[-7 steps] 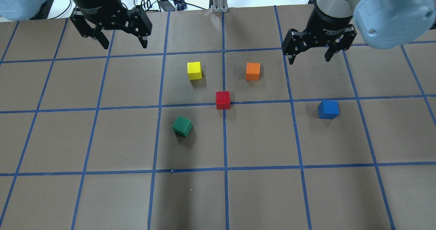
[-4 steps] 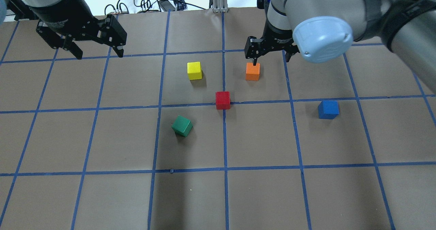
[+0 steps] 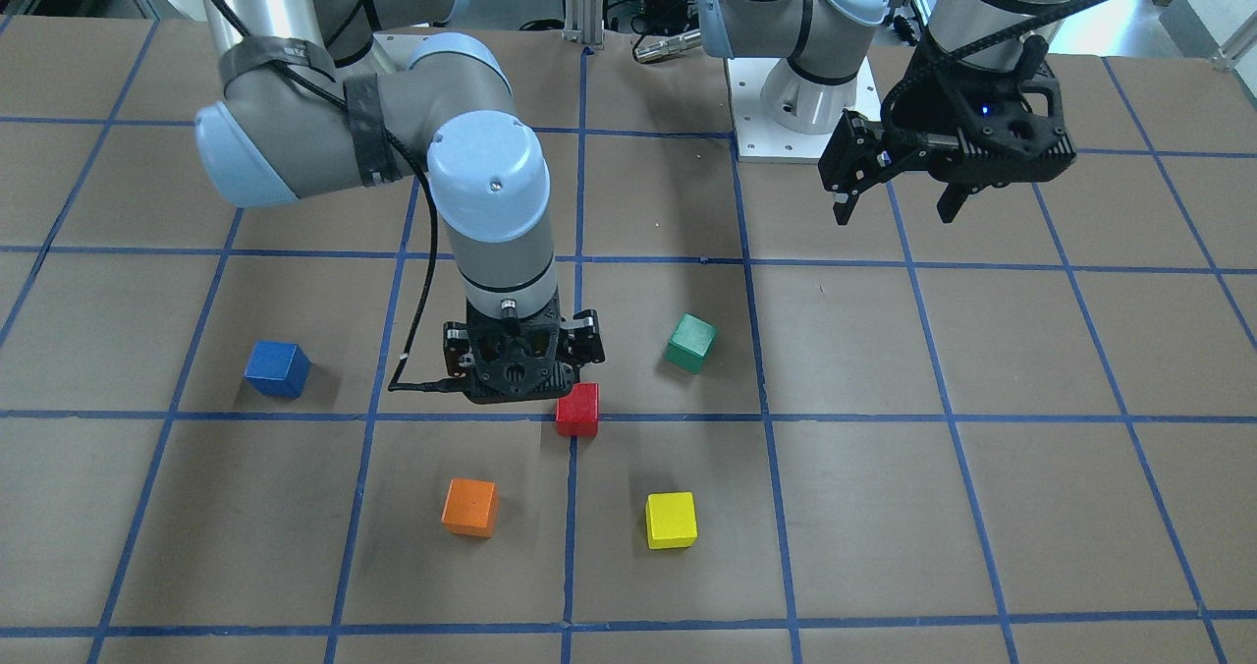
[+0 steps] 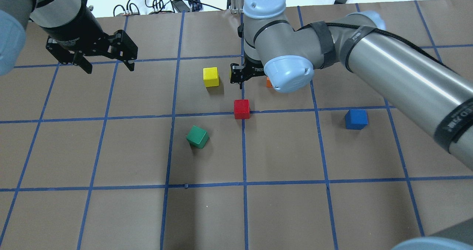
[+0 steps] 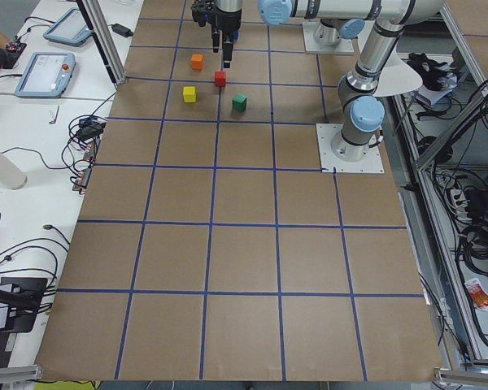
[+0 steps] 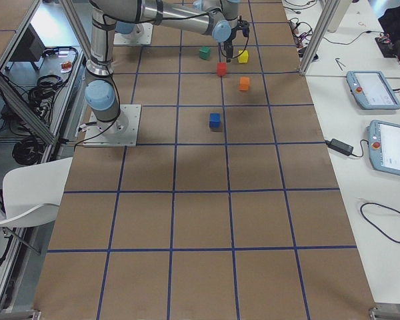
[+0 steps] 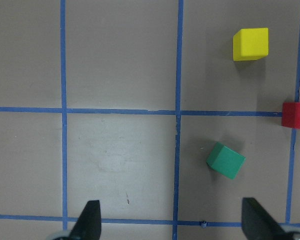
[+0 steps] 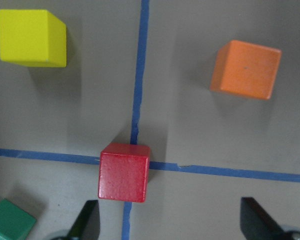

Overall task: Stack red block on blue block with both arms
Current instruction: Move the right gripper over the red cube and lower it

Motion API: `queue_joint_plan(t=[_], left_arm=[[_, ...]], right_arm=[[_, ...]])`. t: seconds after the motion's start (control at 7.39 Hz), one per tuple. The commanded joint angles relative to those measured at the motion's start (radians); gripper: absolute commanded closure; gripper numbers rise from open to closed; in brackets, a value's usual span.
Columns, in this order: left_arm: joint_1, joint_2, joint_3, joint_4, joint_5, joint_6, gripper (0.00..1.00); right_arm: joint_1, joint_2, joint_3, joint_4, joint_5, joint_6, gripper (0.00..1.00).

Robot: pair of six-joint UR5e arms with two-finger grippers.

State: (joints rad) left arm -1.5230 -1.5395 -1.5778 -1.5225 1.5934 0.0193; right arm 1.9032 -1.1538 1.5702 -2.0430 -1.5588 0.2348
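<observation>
I need to move my right gripper over to the red block and then close it on its sides (image 3: 578, 412) (image 8: 123, 174) that face the blue block and the green block.
The red block (image 4: 241, 109) sits on a blue tape crossing mid-table. The blue block (image 4: 356, 119) sits alone to its right, a grid square away. My right gripper (image 8: 172, 225) is open and empty, and hovers just beyond the red block; in its wrist view the red block (image 8: 124, 172) lies near the left finger. The right arm's wrist hides most of this gripper in the overhead view. My left gripper (image 4: 109, 68) is open and empty, raised over the far left of the table, well away from both blocks.
A yellow block (image 4: 210, 76) and an orange block (image 3: 469, 507) lie just beyond the red one; the right wrist mostly covers the orange block from overhead. A tilted green block (image 4: 197, 137) lies to the near left of the red block. Cables lie past the far edge.
My right arm has swung left, from the far right, past the orange block, to just beyond the red block. My left gripper shifted left, then moved a little nearer. No block moved.
</observation>
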Motion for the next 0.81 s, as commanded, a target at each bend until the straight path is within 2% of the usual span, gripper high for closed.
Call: queue_joint_plan(t=[0.0, 0.14, 0.68], left_arm=[[-0.002, 0.004, -0.002, 0.008, 0.000, 0.004, 0.00], [0.000, 0.004, -0.007, 0.010, -0.007, 0.004, 0.00], [0.000, 0.004, -0.008, 0.024, -0.004, 0.019, 0.00]], right_arm=[[0.033, 0.064, 0.002, -0.023, 0.031, 0.021, 0.00], [0.033, 0.083, 0.002, -0.026, 0.063, 0.021, 0.00], [0.033, 0.147, 0.001, -0.028, 0.084, 0.037, 0.00]])
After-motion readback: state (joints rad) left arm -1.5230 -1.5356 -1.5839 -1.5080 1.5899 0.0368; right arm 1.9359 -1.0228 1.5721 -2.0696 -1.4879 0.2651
